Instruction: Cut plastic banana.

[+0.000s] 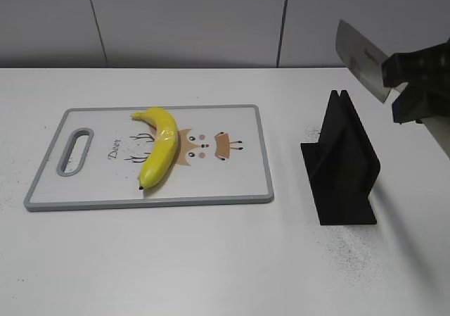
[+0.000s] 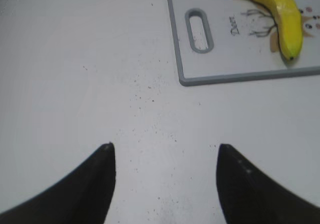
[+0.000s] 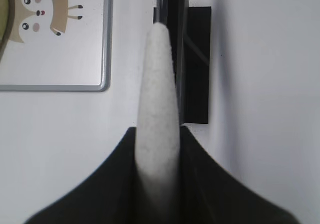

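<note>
My right gripper is going to release the knife in the slot (image 1: 363, 140) (image 3: 173, 64) that sits between the upright plates of the black knife stand. The knife is still in the air above it.
The plastic banana (image 1: 159, 147) lies on a white cutting board (image 1: 239, 186) with a grey rim, left of the table's middle. It also shows in the left wrist view (image 2: 282, 12) on the board (image 2: 225, 77). My right gripper (image 1: 402, 84) is shut on a knife (image 1: 362, 59), its pale handle (image 3: 158, 94) clamped between the jaws (image 3: 158, 134), held in the air above the black knife stand (image 1: 342, 162), well right of the banana. My left gripper (image 2: 165, 151) is open and empty over bare table, near the board's handle end.
The black knife stand (image 3: 192, 59) stands right of the board. The board has a handle slot (image 1: 76, 150) at its left end and a deer drawing. A grey wall runs behind the white table (image 1: 211, 260).
</note>
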